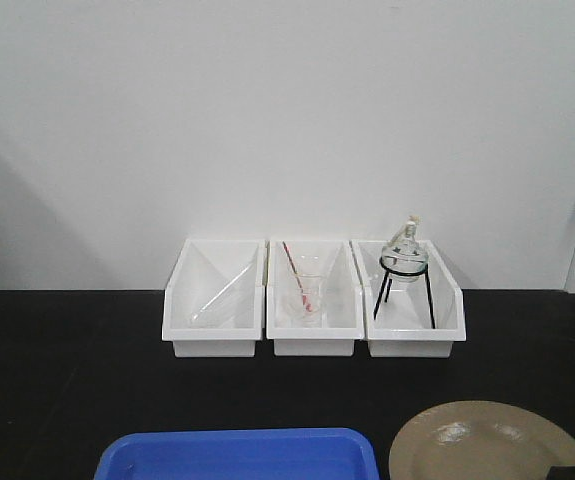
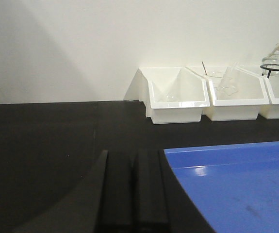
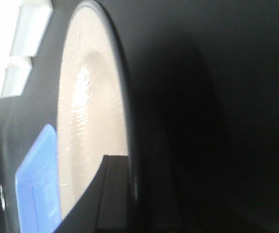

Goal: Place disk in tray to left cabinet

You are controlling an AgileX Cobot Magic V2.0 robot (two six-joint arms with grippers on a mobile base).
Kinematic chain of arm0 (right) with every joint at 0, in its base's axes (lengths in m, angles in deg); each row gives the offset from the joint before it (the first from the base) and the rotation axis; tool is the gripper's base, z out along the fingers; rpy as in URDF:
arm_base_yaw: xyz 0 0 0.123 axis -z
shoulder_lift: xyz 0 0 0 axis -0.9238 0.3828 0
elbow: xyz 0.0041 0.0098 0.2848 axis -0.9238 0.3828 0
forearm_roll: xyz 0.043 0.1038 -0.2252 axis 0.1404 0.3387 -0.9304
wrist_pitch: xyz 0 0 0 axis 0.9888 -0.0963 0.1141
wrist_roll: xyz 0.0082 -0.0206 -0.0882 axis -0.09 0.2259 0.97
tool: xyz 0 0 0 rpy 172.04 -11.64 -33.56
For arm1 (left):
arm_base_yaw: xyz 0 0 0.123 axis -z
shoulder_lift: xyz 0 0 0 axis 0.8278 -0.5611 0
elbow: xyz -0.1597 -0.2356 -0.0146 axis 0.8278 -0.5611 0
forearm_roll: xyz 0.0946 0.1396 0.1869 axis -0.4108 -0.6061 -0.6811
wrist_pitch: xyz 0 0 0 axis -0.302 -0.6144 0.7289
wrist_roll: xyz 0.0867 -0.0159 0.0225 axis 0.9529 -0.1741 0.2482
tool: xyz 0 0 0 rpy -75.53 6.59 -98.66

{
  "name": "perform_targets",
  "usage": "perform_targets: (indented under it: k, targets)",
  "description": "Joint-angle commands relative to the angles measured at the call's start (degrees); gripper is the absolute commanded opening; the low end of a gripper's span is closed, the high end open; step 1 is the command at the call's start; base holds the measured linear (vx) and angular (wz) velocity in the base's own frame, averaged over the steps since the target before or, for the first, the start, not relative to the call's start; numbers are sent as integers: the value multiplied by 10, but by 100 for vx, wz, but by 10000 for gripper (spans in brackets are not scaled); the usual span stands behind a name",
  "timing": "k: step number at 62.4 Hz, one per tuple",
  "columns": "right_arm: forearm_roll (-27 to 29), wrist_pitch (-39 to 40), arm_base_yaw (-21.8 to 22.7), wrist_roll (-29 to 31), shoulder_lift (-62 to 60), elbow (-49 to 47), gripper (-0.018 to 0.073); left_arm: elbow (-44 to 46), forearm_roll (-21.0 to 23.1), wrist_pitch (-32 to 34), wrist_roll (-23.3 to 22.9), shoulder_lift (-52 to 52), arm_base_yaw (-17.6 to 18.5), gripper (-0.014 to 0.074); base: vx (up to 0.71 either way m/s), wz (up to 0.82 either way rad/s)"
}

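Note:
The robot's right gripper will release the tan disk, now just beside the blue tray, in the middle of the blue tray (image 1: 236,474) (image 3: 45,201).
The tan disk (image 1: 477,442) with its thin black rim sits at the bottom right of the front view, just right of the blue tray (image 1: 237,455). In the right wrist view the disk (image 3: 90,111) is seen almost edge-on. My right gripper (image 3: 132,162) is closed on its rim: one finger (image 3: 114,194) lies on the tan face, the other is lost in the dark behind. My left gripper (image 2: 132,189) is shut with nothing in it, raised over the black table just left of the tray (image 2: 236,189). The left cabinet is out of view.
Three white open-front bins (image 1: 312,300) stand in a row against the white wall, holding glass rods, a beaker and a flask on a black tripod (image 1: 404,270). The black tabletop (image 1: 57,380) stretches left of the tray.

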Motion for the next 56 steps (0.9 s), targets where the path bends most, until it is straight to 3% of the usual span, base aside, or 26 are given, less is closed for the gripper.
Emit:
perform_targets:
  k: [1, 10, 16, 17, 18, 24, 39, 49, 56]
  targets:
    - [96, -76, -1, 13, -53, -12, -5, -8, 1, 47, -6, 3, -1, -3, 0, 0]
    - [120, -80, -36, 11, -103, -13, -4, -8, 1, 47, -6, 3, -1, -3, 0, 0]
    - [138, -74, -89, 1, -135, -13, -4, -8, 1, 47, -6, 3, -1, -3, 0, 0]
    - [163, -58, -147, -12, -156, -13, -4, -8, 1, 47, -6, 3, -1, -3, 0, 0]
    - [168, -56, -163, -14, -158, -13, -4, -8, 1, 47, -6, 3, -1, -3, 0, 0]
    - [207, -42, -236, -26, -163, -13, -4, -8, 1, 47, -6, 3, -1, -3, 0, 0]
    - [206, 76, -428, -37, -151, -12, -4, -8, 1, 47, -6, 3, -1, -3, 0, 0]
    - [206, 136, -506, -38, -122, -13, -4, -8, 1, 47, -6, 3, -1, -3, 0, 0]
    - [206, 153, -523, -37, -99, -13, -4, -8, 1, 47, -6, 3, -1, -3, 0, 0]
